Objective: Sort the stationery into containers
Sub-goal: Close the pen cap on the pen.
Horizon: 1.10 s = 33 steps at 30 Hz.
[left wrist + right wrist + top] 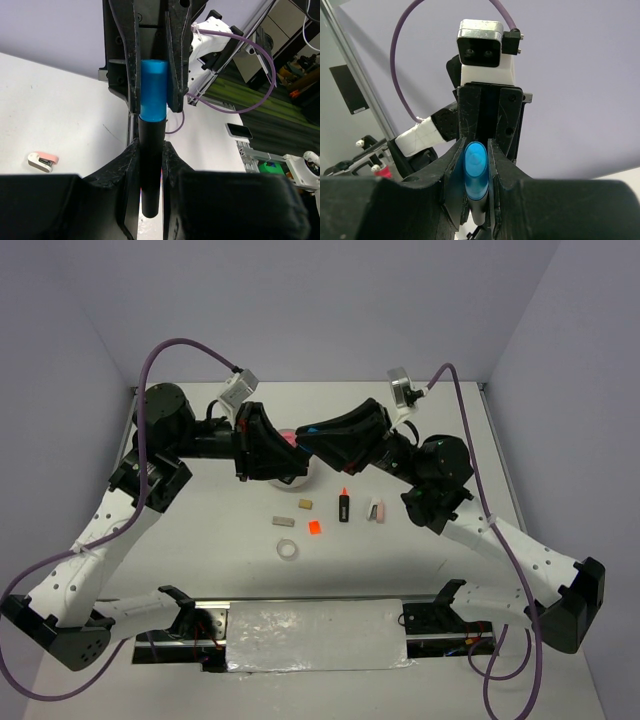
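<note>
The blue-capped black marker, now in the air between both grippers, will be let go by my right gripper inside the round white container (306, 453), on the side of the orange-capped marker.
A black marker with a blue cap (152, 95) hangs in the air between both grippers. My left gripper (150, 147) is shut on its black barrel, and my right gripper (476, 150) is shut on the blue cap (475, 162). In the top view the left gripper (262, 445) and right gripper (322, 438) meet above the round white container (292, 478), which they mostly hide. On the table lie an orange-capped marker (343, 506), a pink and white stapler (375, 510), two tan erasers (282, 521) (304, 504), an orange square (314, 528) and a clear tape ring (288, 551).
A foil-covered plate (315, 635) lies between the arm bases at the near edge. Purple cables loop over both arms. Walls close the table at the back and sides. The pink and white stapler (42, 161) also shows low left in the left wrist view.
</note>
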Tool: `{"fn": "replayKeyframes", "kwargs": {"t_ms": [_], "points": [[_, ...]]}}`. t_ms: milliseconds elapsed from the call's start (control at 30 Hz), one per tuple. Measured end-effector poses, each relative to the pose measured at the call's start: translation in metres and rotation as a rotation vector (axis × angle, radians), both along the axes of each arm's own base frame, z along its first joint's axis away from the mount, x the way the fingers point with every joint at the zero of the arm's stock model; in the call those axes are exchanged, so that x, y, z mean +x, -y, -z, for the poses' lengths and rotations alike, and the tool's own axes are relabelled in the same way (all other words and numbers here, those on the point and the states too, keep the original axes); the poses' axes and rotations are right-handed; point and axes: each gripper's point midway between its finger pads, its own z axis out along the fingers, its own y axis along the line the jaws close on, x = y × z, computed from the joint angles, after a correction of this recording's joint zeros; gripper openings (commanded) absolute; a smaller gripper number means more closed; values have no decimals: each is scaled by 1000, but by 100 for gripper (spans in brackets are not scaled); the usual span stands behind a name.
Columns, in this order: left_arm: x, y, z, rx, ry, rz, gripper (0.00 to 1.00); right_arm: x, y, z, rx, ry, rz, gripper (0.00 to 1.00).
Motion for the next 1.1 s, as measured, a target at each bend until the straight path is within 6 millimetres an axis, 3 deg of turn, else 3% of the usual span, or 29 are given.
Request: {"fn": "replayKeyframes", "kwargs": {"t_ms": [500, 767, 1000, 1100], "points": [[-6, -2, 1, 5, 3, 33, 0, -8, -13, 5, 3, 24, -16, 0], [-12, -6, -3, -1, 22, 40, 0, -15, -19, -5, 7, 33, -41, 0], [-9, -11, -4, -34, 62, -39, 0, -14, -26, -15, -130, 52, -87, 0], [-6, -14, -1, -39, 61, -80, 15, -13, -30, -14, -188, 46, -111, 0]]}}
